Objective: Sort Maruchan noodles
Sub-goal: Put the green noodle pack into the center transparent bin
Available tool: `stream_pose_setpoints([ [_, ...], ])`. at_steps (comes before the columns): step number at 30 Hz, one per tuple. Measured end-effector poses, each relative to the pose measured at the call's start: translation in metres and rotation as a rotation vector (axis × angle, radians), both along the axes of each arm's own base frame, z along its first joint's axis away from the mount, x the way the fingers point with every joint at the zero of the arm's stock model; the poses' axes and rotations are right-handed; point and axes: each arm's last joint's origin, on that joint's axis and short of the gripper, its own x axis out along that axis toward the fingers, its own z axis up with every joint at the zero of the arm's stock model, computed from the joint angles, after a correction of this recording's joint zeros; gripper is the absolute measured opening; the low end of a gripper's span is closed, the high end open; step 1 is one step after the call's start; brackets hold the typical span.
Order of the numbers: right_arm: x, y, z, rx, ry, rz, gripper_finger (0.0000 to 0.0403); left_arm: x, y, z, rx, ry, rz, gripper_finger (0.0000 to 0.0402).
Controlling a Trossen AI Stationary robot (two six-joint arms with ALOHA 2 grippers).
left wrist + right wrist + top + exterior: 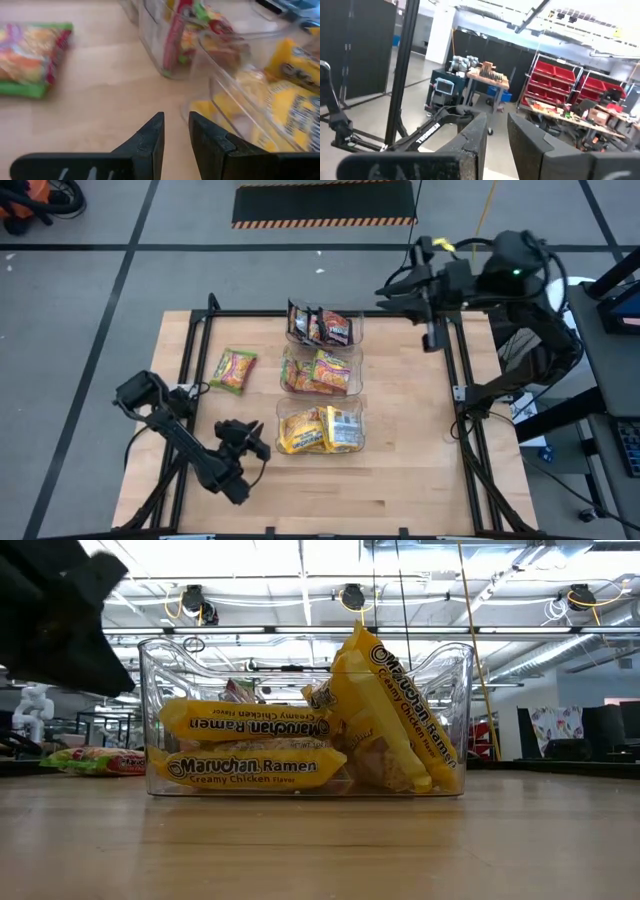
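Note:
The loose green-yellow packet is next for my left gripper, which should go to it and close on its near corner (240,391) (43,90), the one facing the near bin.
Three clear bins stand in a row at mid-table. The far bin holds dark Maruchan packets (322,326), the middle bin green-yellow packets (318,372), and the near bin yellow Creamy Chicken packets (320,430) (250,768). One loose green-yellow packet (233,370) (30,60) (95,760) lies flat on the table, left of the middle bin. My left gripper (260,448) (176,127) hovers just left of the near bin, open and empty. My right gripper (432,332) (497,125) waits above the table's far right corner, part open and empty.
The wooden table (420,460) has bare room to the right of the bins and along its near edge. Black frame rails (465,410) run along its left and right sides. The near bin's clear wall (220,95) stands close beside my left fingers.

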Motion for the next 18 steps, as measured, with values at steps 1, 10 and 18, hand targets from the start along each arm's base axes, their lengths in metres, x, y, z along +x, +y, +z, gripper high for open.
stream_pose_setpoints([
  [1,-0.004,0.001,0.001,-0.001,-0.005,0.0,0.0071,0.001,0.003,0.001,0.013,0.018,0.009,0.0095],
  [10,-0.028,0.005,0.006,0.0,-0.002,0.0,0.0071,-0.01,0.028,-0.017,0.034,0.235,0.088,0.0095],
  [18,-0.03,0.005,0.006,0.0,-0.004,0.0,0.0071,-0.025,0.04,-0.022,0.105,0.481,0.078,0.0095],
])
